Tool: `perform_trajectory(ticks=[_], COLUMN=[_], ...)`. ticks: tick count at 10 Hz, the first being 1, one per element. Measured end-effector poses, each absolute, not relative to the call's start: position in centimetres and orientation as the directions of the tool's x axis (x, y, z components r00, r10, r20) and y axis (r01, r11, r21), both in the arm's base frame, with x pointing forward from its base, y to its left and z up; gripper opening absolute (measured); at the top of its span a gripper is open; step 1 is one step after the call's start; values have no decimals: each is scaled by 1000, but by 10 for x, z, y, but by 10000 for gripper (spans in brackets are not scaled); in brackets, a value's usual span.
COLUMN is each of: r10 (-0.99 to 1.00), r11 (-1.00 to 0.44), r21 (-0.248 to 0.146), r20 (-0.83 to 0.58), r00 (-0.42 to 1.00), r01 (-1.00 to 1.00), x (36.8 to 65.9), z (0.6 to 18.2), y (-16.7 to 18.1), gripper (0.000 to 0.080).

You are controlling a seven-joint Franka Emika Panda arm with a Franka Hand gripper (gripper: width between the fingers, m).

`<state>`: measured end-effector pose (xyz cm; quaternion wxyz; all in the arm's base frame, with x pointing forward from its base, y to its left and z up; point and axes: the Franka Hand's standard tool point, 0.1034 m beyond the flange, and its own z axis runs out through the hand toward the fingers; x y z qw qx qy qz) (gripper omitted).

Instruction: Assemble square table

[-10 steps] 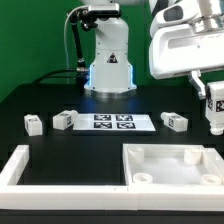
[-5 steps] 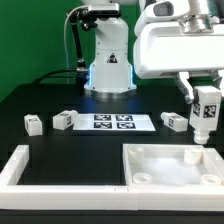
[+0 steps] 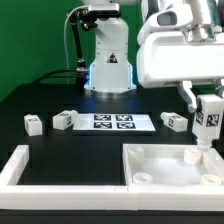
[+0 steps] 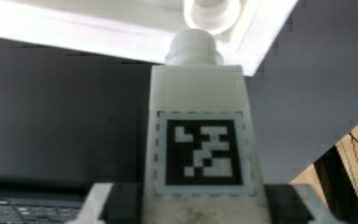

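My gripper is to release the white leg block in the slab's near corner socket [image 3: 211, 179] [image 4: 211, 12], the one farthest from the marker board. The leg is now upright above that same socket.
The square table slab [image 3: 160, 170] lies at the front on the exterior view's right, rim up, with round corner sockets. My gripper [image 3: 208, 108] is shut on a white tagged leg block [image 3: 207, 122] and holds it upright, its tip just above the slab's near right corner socket [image 3: 196, 156]. In the wrist view the leg [image 4: 202, 130] fills the middle, its pin pointing at the round socket [image 4: 213, 12]. Three more leg blocks lie on the black table: one at the far left [image 3: 33, 124], one beside the marker board [image 3: 62, 120], one on the right [image 3: 175, 121].
The marker board [image 3: 112, 122] lies in the middle of the table before the robot base [image 3: 108, 65]. Long white bars [image 3: 20, 165] form a border frame at the front left.
My gripper has moved down and a little to the exterior view's left with the leg, bringing its tip close over the slab's near right socket.
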<state>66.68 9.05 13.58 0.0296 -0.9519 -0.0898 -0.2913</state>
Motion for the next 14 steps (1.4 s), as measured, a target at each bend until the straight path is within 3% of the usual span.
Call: perform_trajectory(ticks=[5,11,14], r10=[161,162,165], r11=[-980,-980,-980], r21=[-7,-1,-2], r20=[564,560,557], r00=[810,812,814], r01=[200,197,200], x=[667,669,665], z=[104,96,83], y=[107,100,103], gripper=[291,291,291])
